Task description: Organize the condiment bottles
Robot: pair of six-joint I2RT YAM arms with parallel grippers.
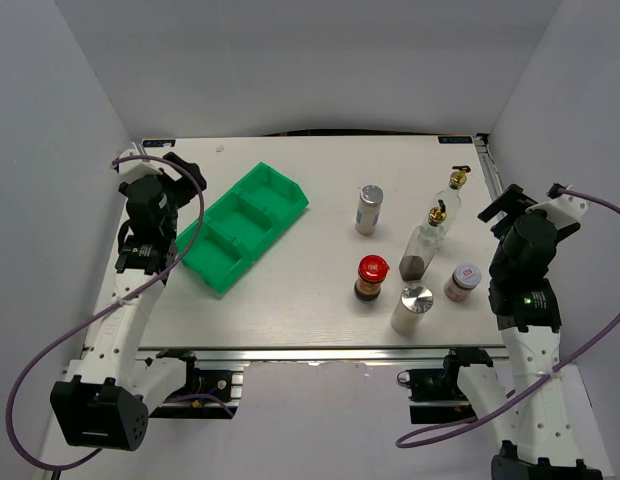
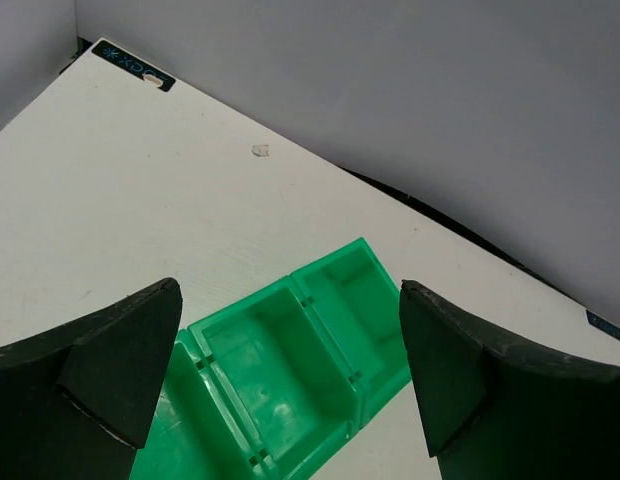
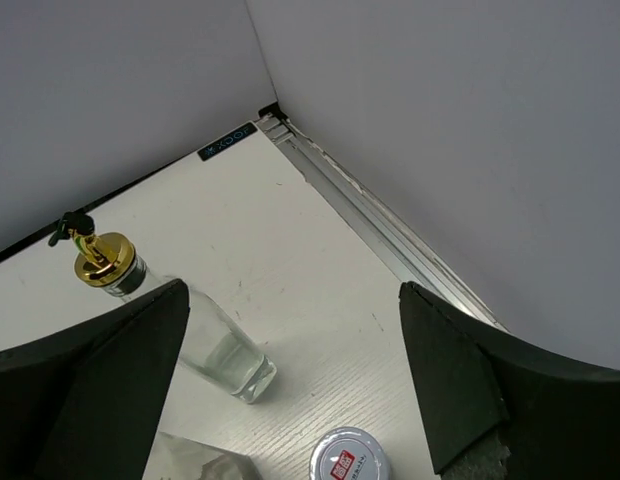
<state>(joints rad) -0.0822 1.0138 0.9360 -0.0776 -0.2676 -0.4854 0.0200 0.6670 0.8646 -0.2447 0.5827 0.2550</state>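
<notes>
Next, my right gripper grips the neck of the glass bottle [image 1: 434, 225] with the dark contents, just under its gold pourer.
Six condiment bottles stand on the right half of the table. A silver-capped shaker [image 1: 368, 209] is at mid-table. Two clear glass bottles with gold pourers [image 1: 452, 190] [image 1: 425, 242] stand to its right. In front are a red-lidded dark jar [image 1: 371, 277], a second silver-capped shaker [image 1: 412, 308] and a white-lidded small jar [image 1: 462, 282]. My right gripper [image 1: 503, 206] is open and empty, right of the bottles. Its wrist view [image 3: 290, 380] shows one glass bottle [image 3: 205, 345] and the white lid [image 3: 350, 462] below it. My left gripper [image 1: 168, 170] is open and empty, above the tray's left side [image 2: 290, 370].
A green compartmented tray [image 1: 245, 225] lies diagonally on the left half of the table, its bins empty [image 2: 280, 370]. Grey walls close in the back and both sides. A metal rail [image 3: 390, 240] runs along the table's right edge.
</notes>
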